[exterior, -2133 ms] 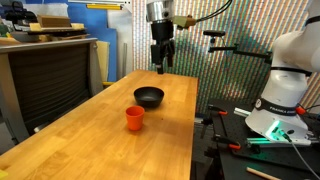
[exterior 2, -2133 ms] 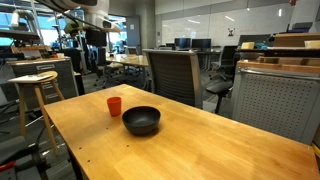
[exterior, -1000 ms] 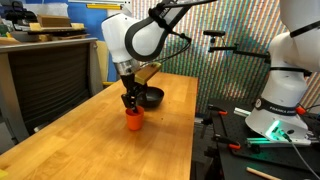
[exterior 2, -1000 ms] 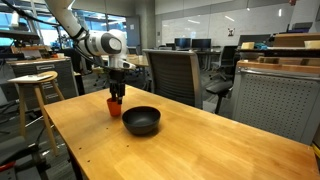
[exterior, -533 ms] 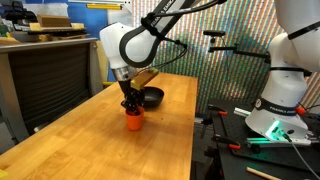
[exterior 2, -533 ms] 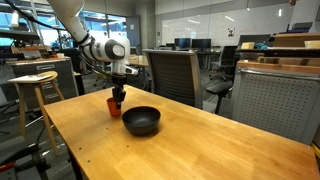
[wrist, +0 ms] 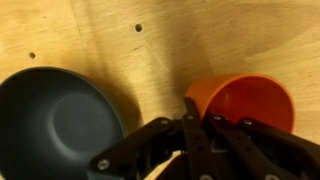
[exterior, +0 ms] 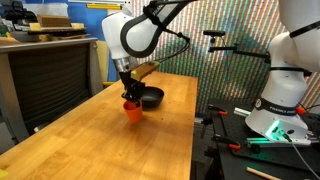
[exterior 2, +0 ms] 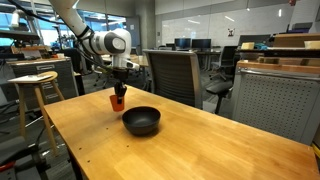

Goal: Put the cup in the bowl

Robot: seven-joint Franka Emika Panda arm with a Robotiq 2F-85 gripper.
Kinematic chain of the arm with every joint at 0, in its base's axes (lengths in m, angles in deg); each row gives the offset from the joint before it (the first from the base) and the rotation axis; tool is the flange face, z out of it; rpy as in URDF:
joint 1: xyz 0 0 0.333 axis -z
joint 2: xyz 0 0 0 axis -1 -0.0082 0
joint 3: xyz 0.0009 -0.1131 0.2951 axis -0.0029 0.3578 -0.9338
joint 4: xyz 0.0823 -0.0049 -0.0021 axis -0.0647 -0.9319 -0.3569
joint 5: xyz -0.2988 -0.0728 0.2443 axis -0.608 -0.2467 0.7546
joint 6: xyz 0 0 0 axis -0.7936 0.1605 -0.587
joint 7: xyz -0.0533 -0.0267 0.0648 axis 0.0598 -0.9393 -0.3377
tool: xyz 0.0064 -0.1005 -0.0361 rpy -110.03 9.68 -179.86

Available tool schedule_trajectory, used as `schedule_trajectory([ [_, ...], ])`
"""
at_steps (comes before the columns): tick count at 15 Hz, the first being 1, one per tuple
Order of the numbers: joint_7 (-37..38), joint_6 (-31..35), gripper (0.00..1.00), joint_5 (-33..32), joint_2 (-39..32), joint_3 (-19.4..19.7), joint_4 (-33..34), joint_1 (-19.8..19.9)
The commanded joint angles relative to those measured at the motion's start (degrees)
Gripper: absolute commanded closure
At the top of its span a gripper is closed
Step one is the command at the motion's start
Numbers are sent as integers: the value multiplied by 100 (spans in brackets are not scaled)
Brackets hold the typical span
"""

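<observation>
Next, my gripper releases the orange-red cup in the middle of the empty black bowl (exterior: 149, 95) (wrist: 60, 126) on the wooden table.
The orange-red cup (exterior: 133, 111) hangs a little above the wooden table (exterior: 90, 150), and my gripper (exterior: 130, 100) is shut on its rim. In an exterior view the cup (exterior 2: 117, 101) is beside the black bowl (exterior 2: 141, 121), clear of the tabletop. The bowl (exterior: 150, 97) rests empty on the table just past the cup. In the wrist view my gripper (wrist: 200, 112) pinches the cup's (wrist: 245, 100) near wall, one finger inside and one outside, and the bowl (wrist: 55, 120) lies to the left.
A black office chair (exterior 2: 175, 75) stands behind the table and a wooden stool (exterior 2: 35, 85) stands off its end. A white robot base (exterior: 285, 90) sits on a bench past the table's edge (exterior: 196, 120).
The gripper came down over the cup, closed on its rim and has lifted it slightly off the table. The bowl has not moved.
</observation>
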Motion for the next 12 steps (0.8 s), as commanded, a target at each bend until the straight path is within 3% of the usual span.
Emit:
schedule_trajectory([
  [1,126,-144,99,-77,1161,258,-621,-11],
  [6,975,-54,99,-715,1917,713,-1202,256],
  [12,849,25,99,-240,1435,735,-1284,786],
])
